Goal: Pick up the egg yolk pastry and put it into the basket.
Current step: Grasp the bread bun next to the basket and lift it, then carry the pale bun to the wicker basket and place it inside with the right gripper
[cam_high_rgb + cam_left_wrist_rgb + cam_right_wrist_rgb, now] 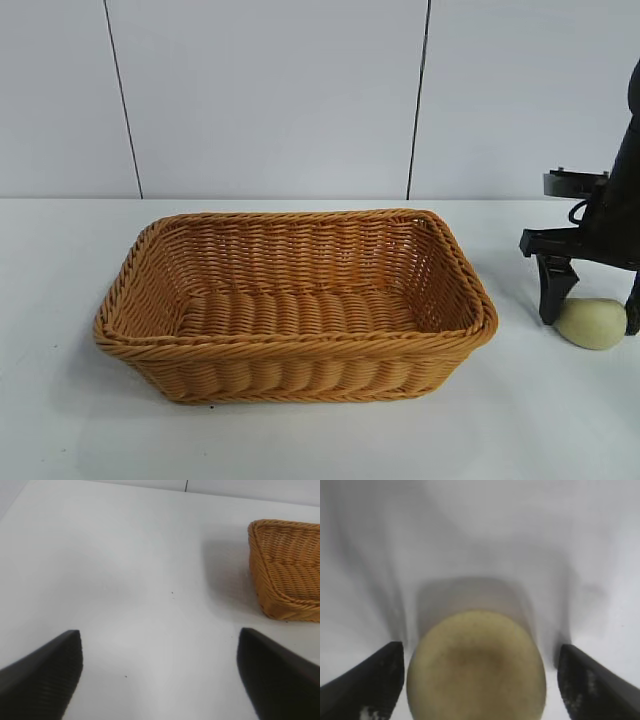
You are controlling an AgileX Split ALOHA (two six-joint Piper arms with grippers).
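The robot's right gripper needs to release the egg yolk pastry at the middle of the basket's bottom, near its front rim [313, 314].
The egg yolk pastry [592, 322] is a small pale yellowish lump lying on the white table, to the right of the basket [300, 345]. My right gripper [591, 320] stands down over it with one black finger on each side. In the right wrist view the pastry [476, 670] fills the space between the fingers of the right gripper [480, 646]; a thin gap shows on one side and a wider one on the other, so the jaws are open around it. My left gripper [160, 640] is open over bare table, near a corner of the basket [285, 565].
The orange-brown wicker basket holds nothing and sits mid-table. A white panelled wall [270, 90] closes off the back. Bare white table [300, 440] lies in front of the basket and on both sides of it.
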